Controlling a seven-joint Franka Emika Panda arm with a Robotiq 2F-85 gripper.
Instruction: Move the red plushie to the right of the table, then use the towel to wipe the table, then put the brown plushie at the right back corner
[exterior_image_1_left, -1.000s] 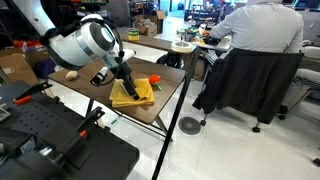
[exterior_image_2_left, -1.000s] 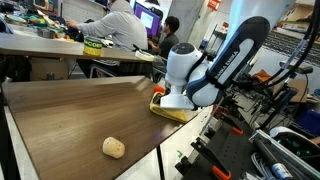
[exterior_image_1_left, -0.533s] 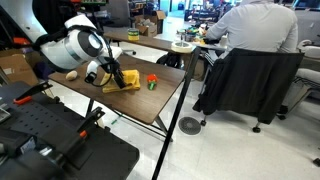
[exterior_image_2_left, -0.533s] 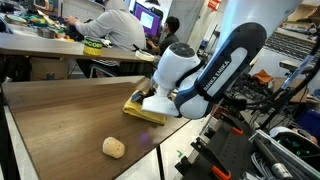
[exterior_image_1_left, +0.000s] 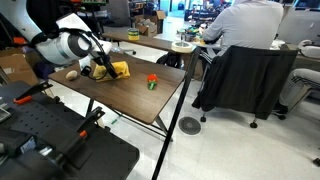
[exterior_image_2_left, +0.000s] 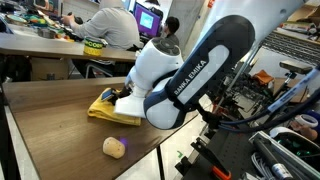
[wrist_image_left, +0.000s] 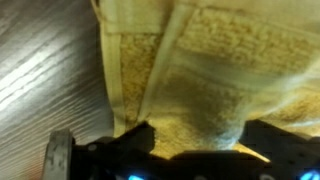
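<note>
Next, I move my gripper to the brown plushie's body (exterior_image_1_left: 72, 75), near the table's edge beside the yellow towel, and close it there.
The yellow towel (exterior_image_1_left: 119, 69) (exterior_image_2_left: 103, 108) lies bunched on the dark wood table (exterior_image_1_left: 140, 102) (exterior_image_2_left: 55, 110), under my gripper (exterior_image_1_left: 104, 70) (exterior_image_2_left: 127, 102). In the wrist view the towel (wrist_image_left: 200, 70) fills the space between my two dark fingers (wrist_image_left: 128, 146), and the gripper (wrist_image_left: 195, 150) is open and pressed down onto the cloth. The red plushie (exterior_image_1_left: 152, 82) sits alone on the table, apart from the towel. The brown plushie (exterior_image_1_left: 72, 75) (exterior_image_2_left: 114, 147) rests close to the towel near the table edge.
A person sits in a dark office chair (exterior_image_1_left: 250, 70) beside a tan table (exterior_image_1_left: 175, 48) holding a bowl. Black equipment (exterior_image_1_left: 50, 140) (exterior_image_2_left: 270, 140) stands along the table's near side. More people (exterior_image_2_left: 115, 25) work at desks behind.
My arm has slid the towel across the table, away from the red plushie and toward the brown plushie. Both plushies stayed put.
</note>
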